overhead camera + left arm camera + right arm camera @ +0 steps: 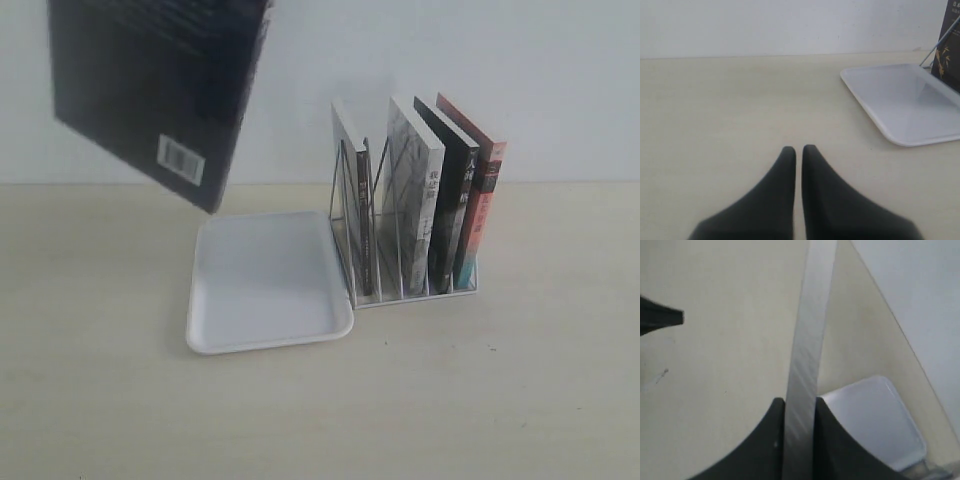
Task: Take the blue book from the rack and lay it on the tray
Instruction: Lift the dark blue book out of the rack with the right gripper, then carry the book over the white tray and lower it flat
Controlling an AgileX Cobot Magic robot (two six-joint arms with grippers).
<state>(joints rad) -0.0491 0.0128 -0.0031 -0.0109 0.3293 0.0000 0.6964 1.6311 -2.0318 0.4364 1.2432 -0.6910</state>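
The blue book will go down flat in the middle of the tray (265,276) (857,428), set there by my right gripper. The book now hangs tilted above the tray.
The blue book (150,90) hangs tilted in the air above and left of the tray (265,335), its dark back cover and barcode facing the exterior view. My right gripper (800,402) is shut on it, and the book's grey page edge (807,340) runs up between the fingers. The tray (875,420) lies below, holding nothing. The white wire rack (410,290) stands against the tray's right side. My left gripper (799,150) is shut on nothing, low over the table beside the tray (905,100). Neither gripper shows in the exterior view.
Several books stay upright in the rack: a thin dark one (352,200), a grey-white one (410,200), a black-spined one (452,210) and a red-spined one (478,210). A white wall backs the pale wooden table (100,400).
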